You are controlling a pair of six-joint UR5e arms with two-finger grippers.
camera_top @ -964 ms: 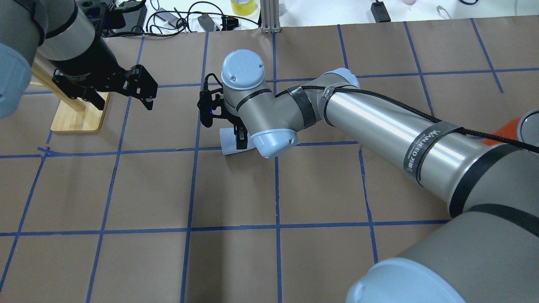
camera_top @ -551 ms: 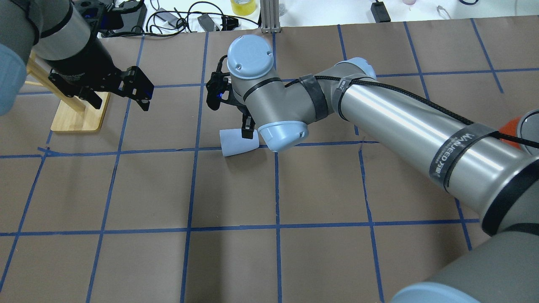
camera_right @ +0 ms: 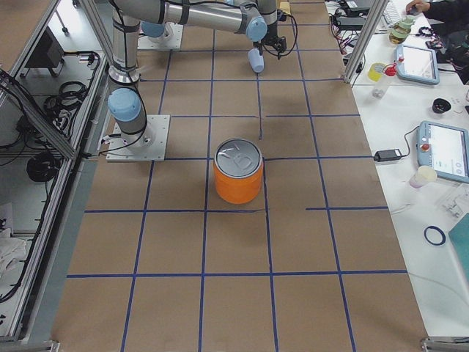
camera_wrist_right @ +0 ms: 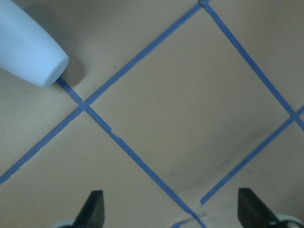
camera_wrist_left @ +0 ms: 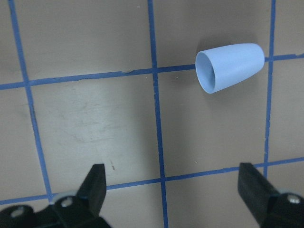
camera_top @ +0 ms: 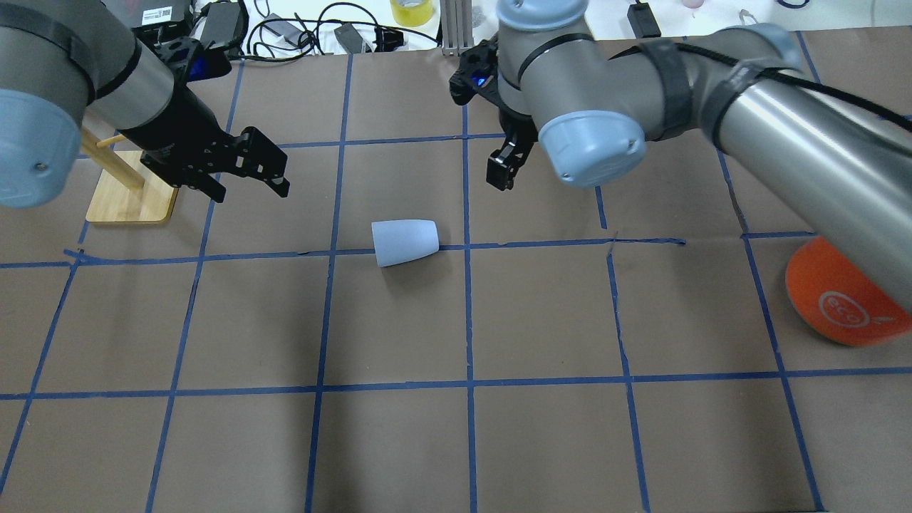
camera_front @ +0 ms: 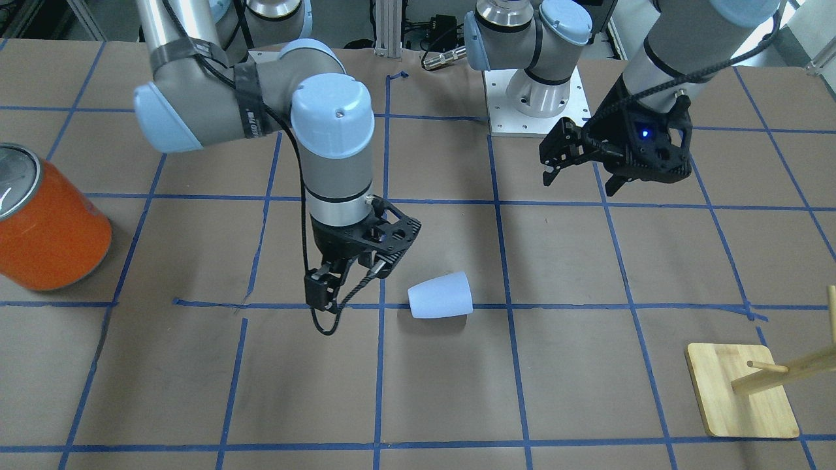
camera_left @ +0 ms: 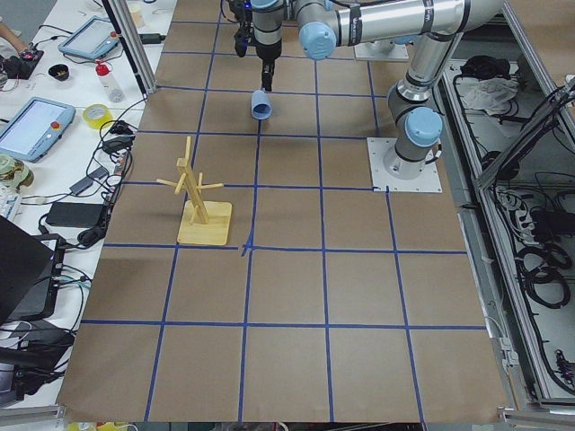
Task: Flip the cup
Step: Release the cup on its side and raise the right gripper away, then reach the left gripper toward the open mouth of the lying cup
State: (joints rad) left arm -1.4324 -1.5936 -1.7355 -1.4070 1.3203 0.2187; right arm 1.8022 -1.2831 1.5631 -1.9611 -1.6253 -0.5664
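Observation:
I need to close my left gripper on the upper rim point(camera_front: 467, 289) point(camera_wrist_left: 213, 70) of the pale blue cup, so that one of its fingers is inside the opening of the cup.
The pale blue cup point(camera_top: 405, 242) lies on its side on the brown table, on a blue tape line, its mouth toward my left arm's side. It also shows in the front view point(camera_front: 441, 296), in the left wrist view point(camera_wrist_left: 230, 66) with its open mouth showing, and in the right wrist view point(camera_wrist_right: 28, 52) by its closed end. My right gripper point(camera_top: 509, 167) is open and empty, raised beyond and to the right of the cup. My left gripper point(camera_top: 249, 189) is open and empty, to the cup's left and apart from it point(camera_front: 580, 183).
A large orange can point(camera_top: 833, 299) with a silver top stands at the right, partly under my right arm. A wooden peg stand point(camera_top: 132, 196) stands at the far left behind my left arm. Cables and tools lie beyond the table's far edge.
My right gripper has lifted off the cup and moved away to the right and farther back. The cup stays on its side. My left gripper has shifted slightly toward the cup.

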